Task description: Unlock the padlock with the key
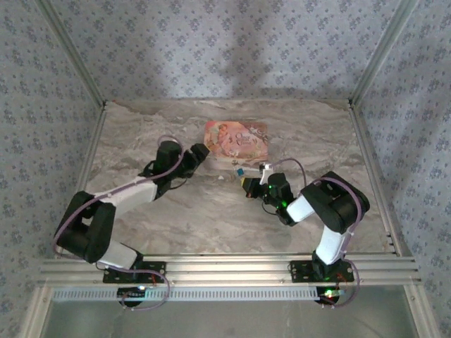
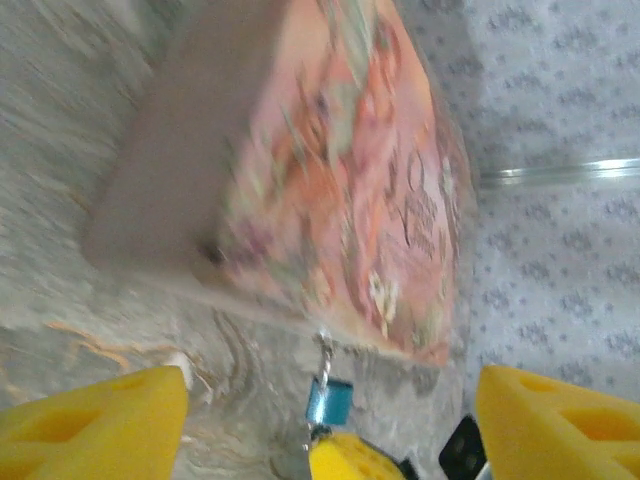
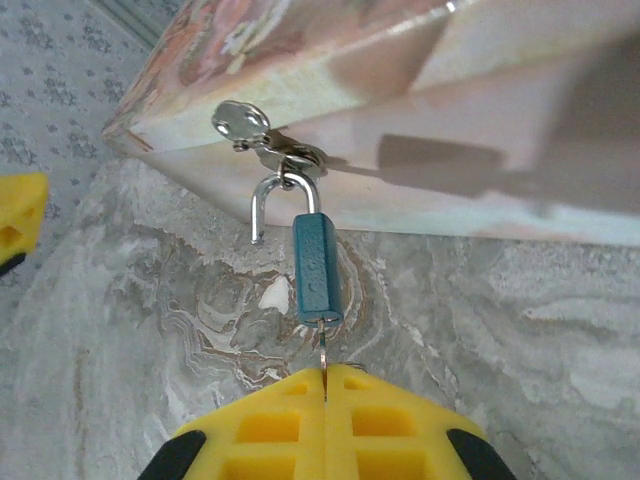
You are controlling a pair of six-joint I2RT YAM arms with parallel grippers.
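Note:
My right gripper needs to let go of the key and take the padlock (image 3: 317,266) by its shackle, as it holds only the key while the padlock's open shackle still hooks the hasp.
A small blue padlock (image 3: 317,268) hangs from the metal hasp (image 3: 262,140) of a pink patterned box (image 1: 236,140). Its silver shackle (image 3: 270,205) is sprung open, one leg free. A key (image 3: 324,352) sits in the lock's underside, and my right gripper (image 3: 325,385) is shut on the key's head just below the lock. In the left wrist view the padlock (image 2: 329,400) shows beneath the box (image 2: 340,170), with my left gripper (image 2: 330,425) open, its yellow fingers (image 2: 95,420) wide apart. From above, the left gripper (image 1: 199,154) is at the box's left corner and the right gripper (image 1: 250,183) in front of the padlock (image 1: 240,171).
The box lies at the middle back of a marbled table (image 1: 211,211). Patterned walls and metal frame posts (image 1: 370,70) close in the sides and back. A metal rail (image 1: 232,267) runs along the near edge by the arm bases.

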